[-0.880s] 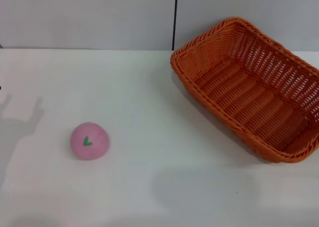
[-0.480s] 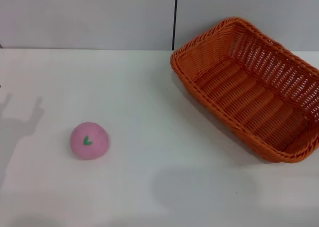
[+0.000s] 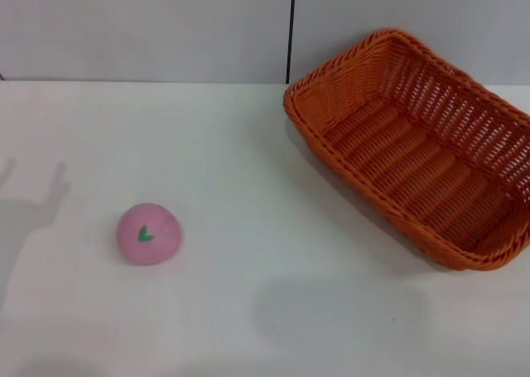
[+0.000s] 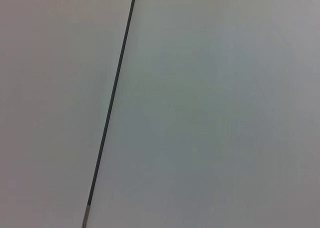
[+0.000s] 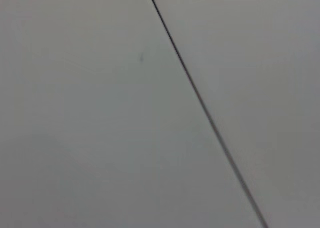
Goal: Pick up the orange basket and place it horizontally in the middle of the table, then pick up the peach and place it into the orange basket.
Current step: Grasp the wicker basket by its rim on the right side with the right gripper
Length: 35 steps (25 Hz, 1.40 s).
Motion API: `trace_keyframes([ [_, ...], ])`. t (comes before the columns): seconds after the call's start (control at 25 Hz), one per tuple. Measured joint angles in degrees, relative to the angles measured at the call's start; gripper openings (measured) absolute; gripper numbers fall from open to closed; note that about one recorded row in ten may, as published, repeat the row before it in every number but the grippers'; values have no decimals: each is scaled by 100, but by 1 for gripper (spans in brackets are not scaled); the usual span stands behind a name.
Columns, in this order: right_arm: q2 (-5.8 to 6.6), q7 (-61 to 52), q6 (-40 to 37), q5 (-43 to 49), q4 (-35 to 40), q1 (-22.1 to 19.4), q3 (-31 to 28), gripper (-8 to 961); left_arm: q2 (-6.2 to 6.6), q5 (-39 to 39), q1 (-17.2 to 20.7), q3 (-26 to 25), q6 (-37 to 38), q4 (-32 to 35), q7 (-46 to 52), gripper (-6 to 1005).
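Next, my right gripper grips the orange basket on its far long rim [image 3: 514, 110], past the rim's middle, on the side away from the peach.
The orange basket [image 3: 418, 145] sits at the right rear of the white table [image 3: 248, 161], turned at a slant with its long side running toward the right front edge; it is empty. The pink peach [image 3: 148, 234] rests on the table at the left front, its green leaf mark facing me. Neither gripper shows in the head view; only a gripper-shaped shadow lies on the table at the far left. Both wrist views show just grey wall panels with a dark seam.
A grey wall with a vertical dark seam [image 3: 291, 29] stands behind the table. A faint broad shadow lies on the tabletop near the front centre-right.
The gripper shadow at the far left of the table has shifted slightly left and down. Basket and peach have not moved.
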<state>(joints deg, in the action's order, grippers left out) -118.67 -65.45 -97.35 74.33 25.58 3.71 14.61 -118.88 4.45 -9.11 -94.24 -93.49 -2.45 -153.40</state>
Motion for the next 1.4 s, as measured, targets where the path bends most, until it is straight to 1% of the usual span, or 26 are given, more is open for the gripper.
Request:
trace_keyframes([
  [0.04,0,0,0,0,0,0,0,554,0,0,0,0,0,0,0,798],
  [0.16,10,-1345,13,473,1153,-62,-33,554,5,-1,-7,-4,5,0,1,798],
  [0.2,38,-2238,51,893,1962,-39,-83,553,8,-2,-13,-5,6,0,2,798],
  [0.24,38,-2238,51,893,1962,-39,-83,553,10,-3,-19,-6,7,0,2,798],
  [0.28,69,-2608,64,1127,2295,3,-129,553,11,-3,-25,-7,7,0,3,798],
  [0.36,201,-3500,66,1755,2951,155,-281,552,15,-5,-23,-7,7,-17,4,798],
  [0.4,372,-4481,-46,2464,3504,366,-459,552,18,-7,-2,-8,4,-35,8,798],
  [0.44,372,-4481,-46,2464,3504,366,-459,552,18,-7,-2,-8,4,-35,8,798],
  [0.48,512,-5280,-228,3126,4011,602,-575,551,18,-9,16,-13,-5,-37,10,798],
  [0.52,512,-5280,-228,3126,4011,602,-575,551,19,-11,22,-17,-13,-34,11,798],
  [0.56,578,-5596,-333,3467,4271,739,-602,551,20,-14,33,-25,-25,-26,12,798],
  [0.6,699,-6095,-511,4132,4691,995,-597,551,21,-16,50,-36,-29,-5,12,798],
  [0.64,699,-6095,-511,4132,4691,995,-597,550,21,-16,50,-36,-29,-5,12,798],
  [0.68,751,-6262,-590,4406,4803,1121,-582,550,22,-17,58,-40,-29,5,13,798],
  [0.76,885,-6556,-753,4898,4886,1414,-568,550,23,-17,85,-41,-25,11,13,798],
  [0.8,992,-6800,-864,5225,4856,1659,-497,549,23,-17,97,-42,-22,10,13,798],
  [0.84,992,-6800,-864,5225,4856,1659,-497,549,24,-17,102,-42,-22,10,15,798],
  [0.96,1100,-7036,-879,5730,4782,1993,-164,548,23,-17,109,-42,-23,11,19,798],
  [1.0,1135,-7084,-795,5956,4659,2171,70,548,19,-16,110,-42,-20,13,20,798],
  [1.04,1135,-7084,-795,5956,4659,2171,70,548,19,-16,110,-42,-20,13,20,798],
  [1.12,1166,-7089,-664,6057,4457,2325,328,547,16,-16,108,-41,-3,13,21,798],
  [1.16,1179,-7089,-550,6087,4344,2395,501,547,16,-16,102,-39,1,13,21,799],
  [1.2,1192,-7090,-320,6146,4181,2492,809,547,16,-15,92,-32,3,7,24,799],
  [1.24,1192,-7090,-320,6146,4181,2492,809,546,16,-15,92,-32,3,7,24,799],
  [1.36,1198,-7103,44,6364,3960,2665,1147,546,14,-10,65,-17,-5,-31,64,799],
  [1.4,1208,-7106,323,6662,3739,2845,1245,545,14,-10,58,-16,-9,-37,74,799],
])
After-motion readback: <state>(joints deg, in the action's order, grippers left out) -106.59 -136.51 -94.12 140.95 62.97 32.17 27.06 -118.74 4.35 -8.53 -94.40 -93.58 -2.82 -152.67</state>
